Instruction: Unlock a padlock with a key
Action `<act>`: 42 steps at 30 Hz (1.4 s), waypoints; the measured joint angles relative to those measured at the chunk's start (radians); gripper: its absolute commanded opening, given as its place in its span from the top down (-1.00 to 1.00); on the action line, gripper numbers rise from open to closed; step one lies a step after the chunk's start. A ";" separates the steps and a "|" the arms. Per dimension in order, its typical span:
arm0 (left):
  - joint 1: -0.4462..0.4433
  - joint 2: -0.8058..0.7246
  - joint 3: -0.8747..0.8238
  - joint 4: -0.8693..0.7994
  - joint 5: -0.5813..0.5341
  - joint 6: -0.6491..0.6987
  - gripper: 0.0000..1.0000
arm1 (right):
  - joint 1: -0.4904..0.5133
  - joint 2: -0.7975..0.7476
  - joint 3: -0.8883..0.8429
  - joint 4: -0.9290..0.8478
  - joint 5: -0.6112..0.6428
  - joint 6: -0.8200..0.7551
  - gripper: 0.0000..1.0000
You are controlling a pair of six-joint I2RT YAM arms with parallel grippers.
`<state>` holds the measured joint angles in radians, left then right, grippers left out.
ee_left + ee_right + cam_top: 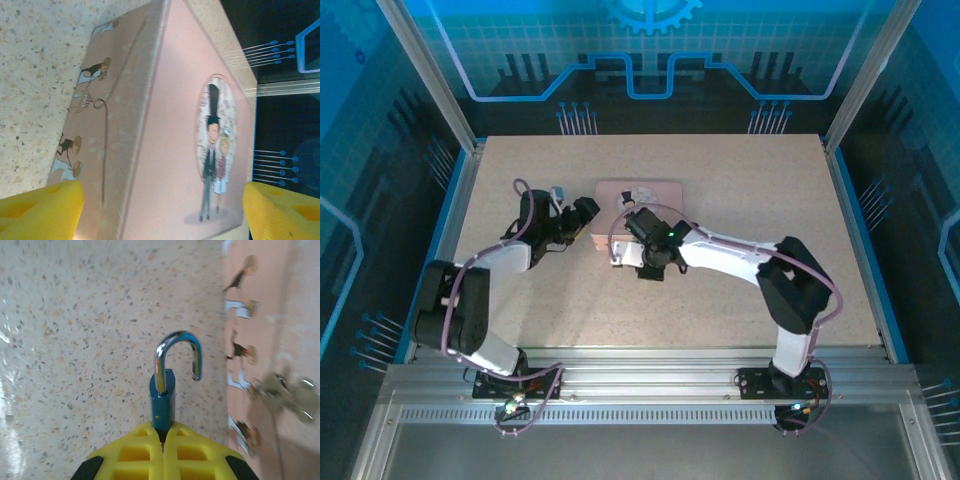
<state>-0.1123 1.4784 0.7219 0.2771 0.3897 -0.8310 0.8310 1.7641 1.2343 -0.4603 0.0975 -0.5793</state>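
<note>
My right gripper is going to release the padlock on the speckled table (715, 259) beside the pink box, away from my left gripper.
My right gripper (163, 434) is shut on the lower end of the padlock (162, 397), a small blue body held above the speckled table. Its silver shackle (176, 346) stands open, with one end free of the body. To the right, a blurred grey metal clasp (289, 396) shows against the side of the pink box (260, 340). My left gripper (162, 215) is open wide at the left end of that box (170, 150), with one yellow finger (42, 210) on each side of it. From above, the left gripper (586, 213) sits just left of the box (640, 190).
The speckled table (740, 190) is bounded by metal rails and blue walls. The pink box with the cartoon couple lies at the middle back. The right arm (740, 255) reaches leftward across the table in front of the box.
</note>
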 measured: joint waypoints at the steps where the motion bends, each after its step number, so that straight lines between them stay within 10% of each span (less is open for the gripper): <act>1: 0.000 -0.028 -0.010 -0.011 0.000 0.004 -0.72 | 0.000 -0.031 -0.020 0.018 0.002 0.022 1.00; 15: -0.074 -0.406 -0.147 -0.294 0.035 0.113 -0.74 | -0.183 -0.266 -0.143 0.000 0.107 0.445 1.00; 32: -0.175 -0.447 -0.182 -0.346 0.010 0.124 -0.76 | -0.452 -0.068 -0.151 -0.150 0.152 0.656 1.00; 41: -0.179 -0.430 -0.175 -0.372 -0.018 0.131 -0.98 | -0.468 -0.070 -0.139 -0.172 0.121 0.692 0.01; 42: -0.179 -0.429 -0.164 -0.388 -0.024 0.135 -0.98 | -0.475 -0.084 -0.139 -0.172 0.118 0.692 -0.85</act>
<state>-0.2913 1.0496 0.5579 -0.1112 0.3660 -0.6960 0.3565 1.6802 1.0950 -0.6327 0.2153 0.1127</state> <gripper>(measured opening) 0.988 0.469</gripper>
